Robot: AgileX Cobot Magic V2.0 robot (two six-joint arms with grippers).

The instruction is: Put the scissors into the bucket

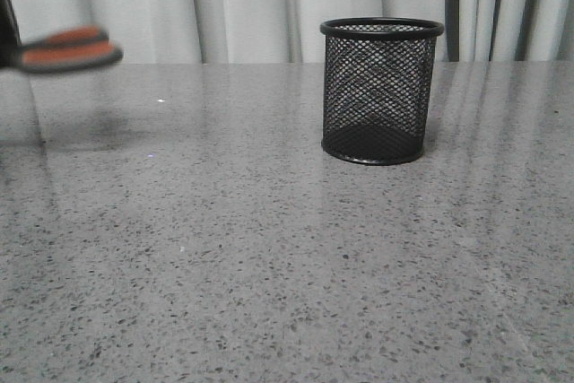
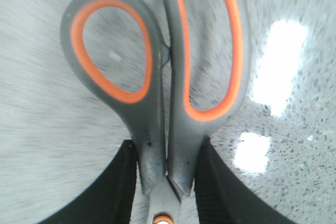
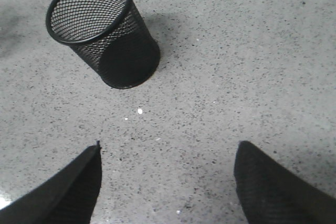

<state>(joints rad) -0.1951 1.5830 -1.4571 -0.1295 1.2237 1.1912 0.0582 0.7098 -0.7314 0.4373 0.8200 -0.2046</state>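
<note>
The robot's right gripper should next grab the scissors by their orange-lined handle loops [image 1: 88, 52], while the left gripper holds them near the pivot.
The scissors [image 2: 157, 77] have grey handle loops lined in orange. My left gripper [image 2: 167, 153] is shut on them just below the loops, near the pivot; the blades are hidden. In the front view the scissors [image 1: 67, 49] hang blurred above the table at the far left edge, handles pointing right. The bucket [image 1: 380, 90], a black wire-mesh cup, stands upright and empty right of centre. The right wrist view shows the bucket [image 3: 102, 30] some way ahead of my right gripper [image 3: 168, 156], which is open with nothing between its fingers.
The grey speckled table [image 1: 269, 257] stretches from the near edge to pale curtains [image 1: 242, 2] at the back. A soft shadow [image 1: 85, 127] lies on the table under the scissors. Bright light reflections [image 2: 278, 66] show on the table in the left wrist view.
</note>
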